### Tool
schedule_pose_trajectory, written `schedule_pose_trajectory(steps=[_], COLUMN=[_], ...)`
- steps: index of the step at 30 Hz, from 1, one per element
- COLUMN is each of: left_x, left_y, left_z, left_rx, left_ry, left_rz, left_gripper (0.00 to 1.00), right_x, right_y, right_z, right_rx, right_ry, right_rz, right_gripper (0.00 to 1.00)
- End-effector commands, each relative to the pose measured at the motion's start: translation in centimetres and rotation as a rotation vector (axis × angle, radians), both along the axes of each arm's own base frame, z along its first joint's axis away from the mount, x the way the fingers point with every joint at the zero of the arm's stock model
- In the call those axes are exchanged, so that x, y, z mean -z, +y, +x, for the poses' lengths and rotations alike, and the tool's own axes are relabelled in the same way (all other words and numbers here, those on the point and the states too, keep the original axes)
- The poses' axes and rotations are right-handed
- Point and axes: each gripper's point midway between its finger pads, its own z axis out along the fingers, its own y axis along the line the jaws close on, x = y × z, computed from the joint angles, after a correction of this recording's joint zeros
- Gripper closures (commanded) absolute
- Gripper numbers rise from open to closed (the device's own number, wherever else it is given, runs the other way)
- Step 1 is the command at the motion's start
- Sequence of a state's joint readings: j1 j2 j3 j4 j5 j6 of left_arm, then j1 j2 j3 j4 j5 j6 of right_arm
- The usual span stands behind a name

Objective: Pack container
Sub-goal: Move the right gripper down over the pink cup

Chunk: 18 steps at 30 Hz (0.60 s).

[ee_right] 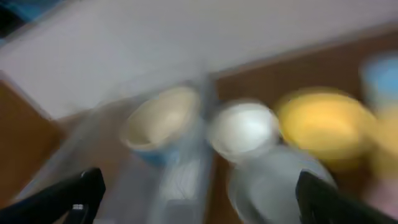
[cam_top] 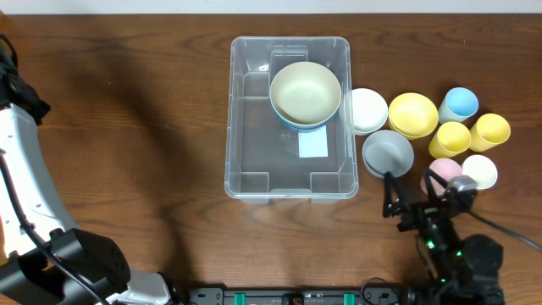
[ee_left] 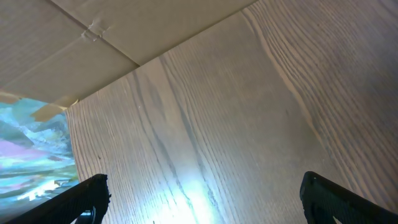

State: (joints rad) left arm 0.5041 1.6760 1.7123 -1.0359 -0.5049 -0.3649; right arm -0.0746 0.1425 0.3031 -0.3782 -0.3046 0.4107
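Note:
The robot's right gripper will next move to the pink cup and close on the cup's rim (cam_top: 427, 177) on the side that faces the grey bowl.
The clear rectangular container (cam_top: 246, 110) stands mid-table with a white label (cam_top: 312, 145) on its bottom. A cream bowl nested on a blue bowl (cam_top: 305, 91) sits in its far right part. My right gripper (cam_top: 412, 196) is open and empty, just in front of the grey bowl (cam_top: 389, 152). The blurred right wrist view shows the open jaws (ee_right: 199, 193), the cream bowl (ee_right: 160, 119), a white bowl (ee_right: 244, 129), the grey bowl (ee_right: 273, 183) and a yellow bowl (ee_right: 323, 124). My left gripper (ee_left: 202, 193) is open over bare wood; its fingers are outside the overhead view.
Right of the container stand a white bowl (cam_top: 367, 110), a yellow bowl (cam_top: 412, 114), a blue cup (cam_top: 459, 104), two yellow cups (cam_top: 452, 137) (cam_top: 490, 130), a pink cup (cam_top: 442, 176) and a white cup (cam_top: 479, 171). The left arm's white link (cam_top: 30, 195) runs along the left edge.

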Motion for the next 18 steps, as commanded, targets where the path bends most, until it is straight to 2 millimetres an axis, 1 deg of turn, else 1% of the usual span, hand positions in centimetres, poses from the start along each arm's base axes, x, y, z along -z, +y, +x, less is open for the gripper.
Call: schedule_pose_trajectory(steps=[1,3,6,10,13,18], left_x=[0.1,0.1,0.1,0.1,0.1,0.1], left_y=[0.4,0.4,0.4,0.4,0.4,0.4], left_z=[-0.2,-0.2,-0.2,-0.2,-0.2,-0.2], left_rx=[-0.008,-0.008,-0.008,-0.008,-0.008,-0.008], left_ry=[0.018,0.019,0.018,0.018,0.018,0.018], left_rz=[0.012,0.012,0.012,0.012,0.012,0.012], left_gripper=[0.02,0.02,0.02,0.02,0.02,0.02], right_x=[-1.7,-2.0,-2.7,-2.1,-0.5,3.4], right_y=[-4.4,-5.4,-6.1,-6.5,-6.4,-6.6], right_z=[0.1,0.1,0.4,1.1,2.1,3.4], right_rx=[0.244,0.286,0.287,0.267,0.241,0.191], right_ry=[0.089,0.162,0.273,0.441,0.554,0.733], right_rz=[-0.064,-0.113,-0.22,-0.272,-0.275,-0.322], right_gripper=[0.01,0.01,0.01,0.01,0.01,0.01])
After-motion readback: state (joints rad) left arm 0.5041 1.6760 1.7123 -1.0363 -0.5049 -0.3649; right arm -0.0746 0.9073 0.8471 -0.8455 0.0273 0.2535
